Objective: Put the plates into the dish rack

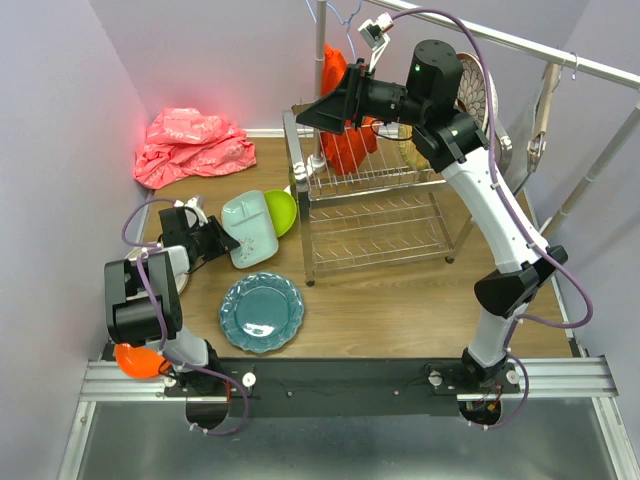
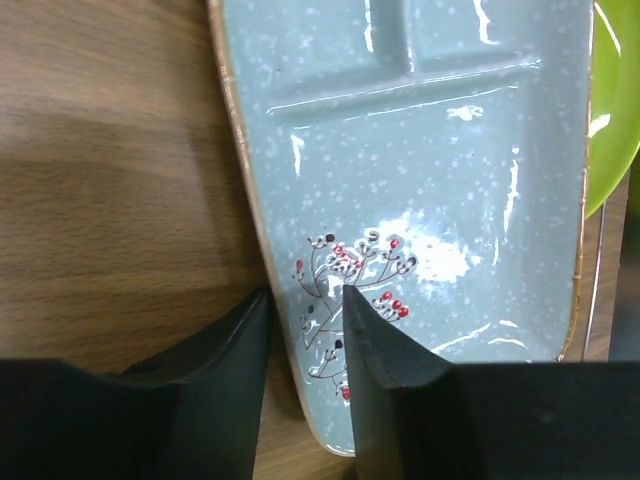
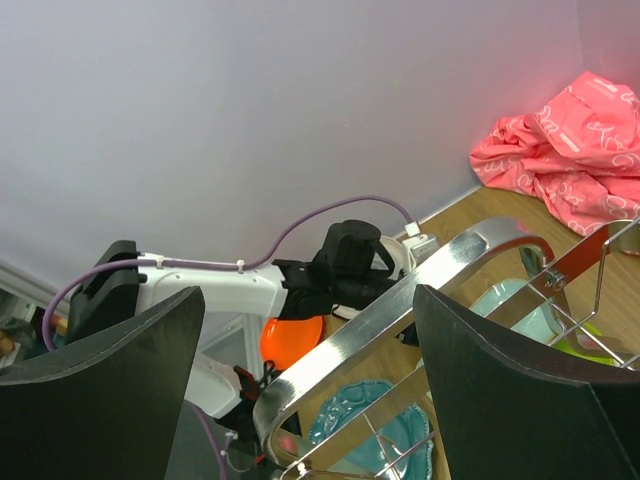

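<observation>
The rim of the mint divided tray slants across my left gripper's fingers, so I should open them, square up and pinch that rim beside the tray's berry print (image 2: 273, 262).
My left gripper (image 1: 222, 240) is partly open around the near left rim of the mint divided tray (image 1: 250, 228), one finger outside the rim and one on its berry-printed face (image 2: 430, 180). The tray's far side leans on a lime green plate (image 1: 283, 210). A teal scalloped plate (image 1: 262, 311) lies flat on the table in front of the chrome dish rack (image 1: 370, 215). An orange cloth (image 1: 348, 145) hangs behind the rack's upper tier. My right gripper (image 1: 305, 115) is open and empty above the rack's upper left corner, with the chrome frame (image 3: 400, 300) showing between its fingers.
A pink-red cloth (image 1: 190, 145) lies in the back left corner. An orange plate (image 1: 140, 360) sits at the near left edge by the left arm's base. A white patterned plate (image 1: 478, 95) stands behind the right arm. A metal rail (image 1: 600, 70) crosses the back right.
</observation>
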